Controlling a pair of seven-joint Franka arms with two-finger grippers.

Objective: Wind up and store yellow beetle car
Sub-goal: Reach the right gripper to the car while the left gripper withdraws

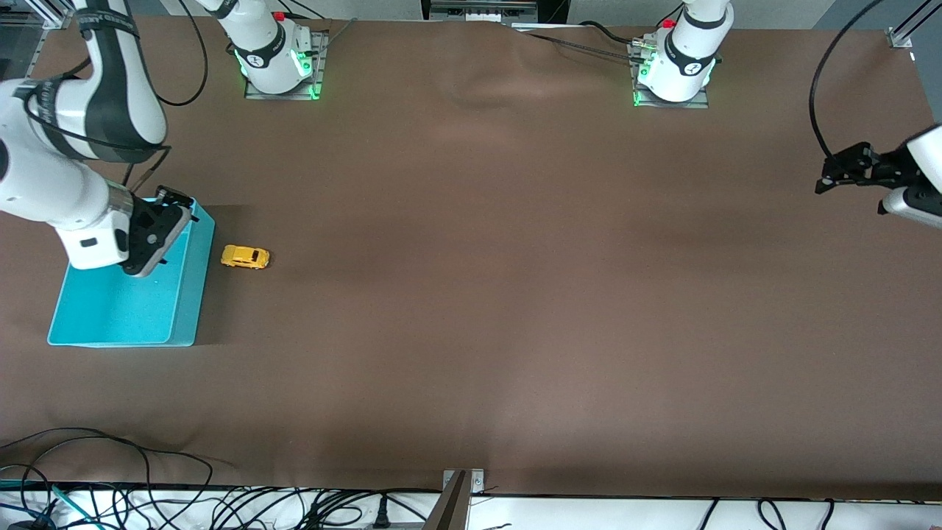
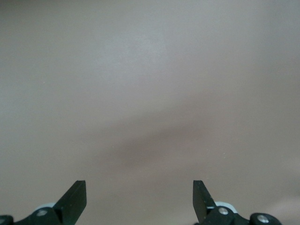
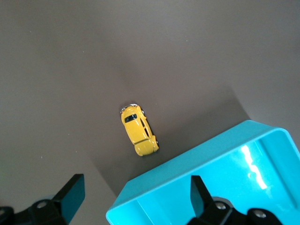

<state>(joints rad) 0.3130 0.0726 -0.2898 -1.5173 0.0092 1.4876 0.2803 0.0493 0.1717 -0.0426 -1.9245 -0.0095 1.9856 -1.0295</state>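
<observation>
The robot's right gripper will close on both sides of the roof (image 1: 247, 255) (image 3: 136, 129) of the yellow beetle car, just in front of the car's rear window.
The yellow beetle car (image 1: 245, 256) stands on its wheels on the brown table, just beside the turquoise bin (image 1: 125, 313), toward the right arm's end of the table. It also shows in the right wrist view (image 3: 138, 130), close to the bin's corner (image 3: 211, 159). My right gripper (image 1: 158, 235) hangs over the bin's edge nearest the car, open and empty (image 3: 137, 201). My left gripper (image 1: 830, 179) is open and empty over bare table at the left arm's end (image 2: 139, 201), well away from the car.
The bin holds nothing that I can see. Both arm bases (image 1: 278, 62) (image 1: 673, 70) stand along the table's edge farthest from the front camera. Cables (image 1: 110, 486) lie along the edge nearest the front camera.
</observation>
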